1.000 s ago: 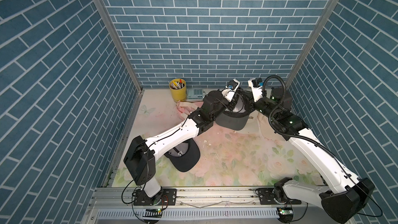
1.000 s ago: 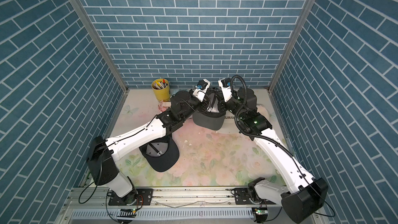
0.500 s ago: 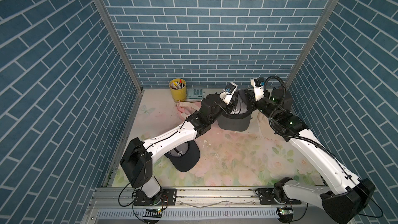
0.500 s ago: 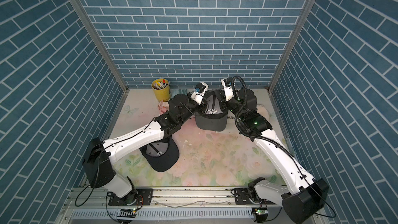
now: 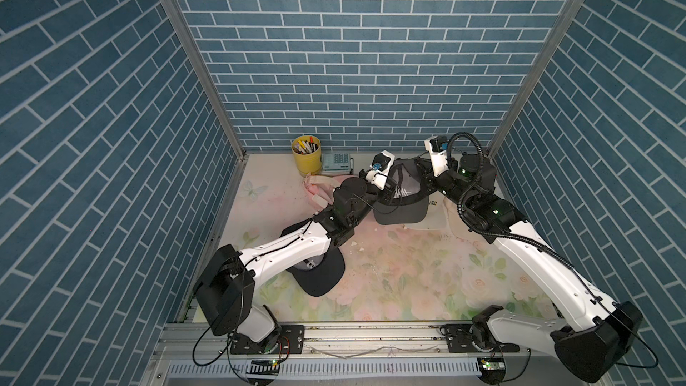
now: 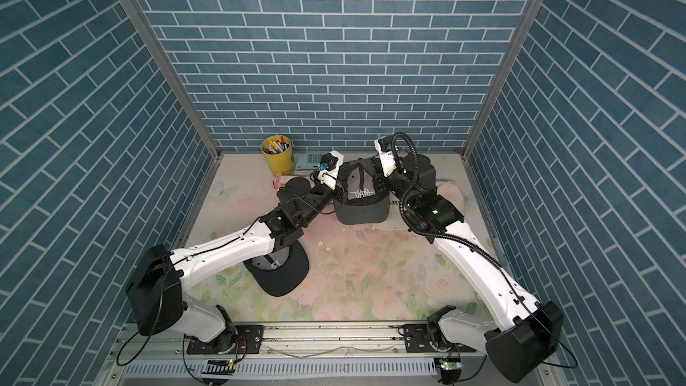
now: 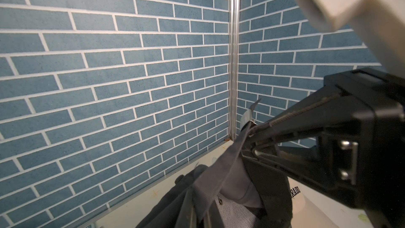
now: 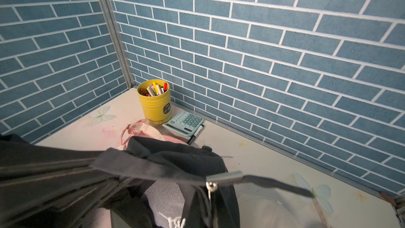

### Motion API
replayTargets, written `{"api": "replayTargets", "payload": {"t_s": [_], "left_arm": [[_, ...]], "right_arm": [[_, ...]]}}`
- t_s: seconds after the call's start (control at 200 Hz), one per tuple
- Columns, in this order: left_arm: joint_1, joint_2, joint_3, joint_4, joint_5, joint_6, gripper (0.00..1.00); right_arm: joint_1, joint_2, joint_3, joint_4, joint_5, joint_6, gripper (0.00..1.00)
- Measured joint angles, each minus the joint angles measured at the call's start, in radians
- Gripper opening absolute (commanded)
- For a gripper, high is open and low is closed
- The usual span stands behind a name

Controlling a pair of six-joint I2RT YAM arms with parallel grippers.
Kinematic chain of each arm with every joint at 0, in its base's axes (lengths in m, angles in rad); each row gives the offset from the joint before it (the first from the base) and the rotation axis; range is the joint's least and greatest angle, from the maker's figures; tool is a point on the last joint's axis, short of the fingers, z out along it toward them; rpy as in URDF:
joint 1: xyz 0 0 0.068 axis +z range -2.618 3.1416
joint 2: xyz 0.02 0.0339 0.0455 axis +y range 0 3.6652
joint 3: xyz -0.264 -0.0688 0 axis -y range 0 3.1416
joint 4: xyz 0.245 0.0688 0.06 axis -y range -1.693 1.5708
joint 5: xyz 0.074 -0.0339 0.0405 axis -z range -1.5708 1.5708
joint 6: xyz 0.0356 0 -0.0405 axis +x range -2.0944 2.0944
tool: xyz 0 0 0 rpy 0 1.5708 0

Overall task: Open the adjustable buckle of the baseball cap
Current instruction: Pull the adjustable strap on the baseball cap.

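Observation:
I have the strap in my left gripper near the side of the cap, well short of the buckle, so that gripper should open and grab the strap (image 7: pixel 237 145) close beside the buckle.
A dark grey baseball cap (image 5: pixel 402 200) with white lettering hangs brim-down above the table at the back, held up by its rear strap between both arms. My left gripper (image 5: pixel 390 190) is shut on the strap (image 7: pixel 232 161) on the cap's left side. My right gripper (image 5: pixel 421 177) is shut on the strap at the buckle; its tips (image 7: pixel 252 130) meet there. The silver metal buckle (image 8: pixel 225 177) sits on the stretched strap, and the strap's loose tail (image 8: pixel 278 184) sticks out past it.
A yellow cup of markers (image 5: pixel 306 155), a calculator (image 5: pixel 337 163) and a pen (image 8: pixel 196 134) stand by the back wall. A pink cap (image 5: pixel 319 189), a cream cap (image 5: pixel 436 213) and another black cap (image 5: pixel 319 269) lie on the flowered table.
My left gripper has drawn leftward and a little forward, away from the right gripper, pulling the strap out between them. The cap still hangs in both grips.

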Motion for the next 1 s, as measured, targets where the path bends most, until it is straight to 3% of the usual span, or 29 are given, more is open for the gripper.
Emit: {"api": "replayTargets", "payload": {"t_s": [0.19,0.41,0.49,0.68,0.995], "left_arm": [[0.007,0.024,0.070,-0.097,0.068,0.037,0.06],[0.005,0.000,-0.027,-0.051,0.137,0.091,0.09],[0.005,-0.002,-0.033,-0.048,0.142,0.105,0.17],[0.014,0.000,-0.023,-0.129,0.118,0.106,0.46],[0.002,0.039,0.115,-0.135,0.106,0.079,0.49]], "right_arm": [[-0.011,0.001,0.000,0.000,0.046,-0.003,0.00],[0.005,0.005,-0.004,-0.035,0.075,-0.011,0.00],[0.004,0.006,-0.007,-0.035,0.079,-0.011,0.00],[-0.035,0.006,-0.008,0.019,0.086,-0.039,0.00],[0.006,0.010,-0.007,0.016,0.058,-0.115,0.00]]}}
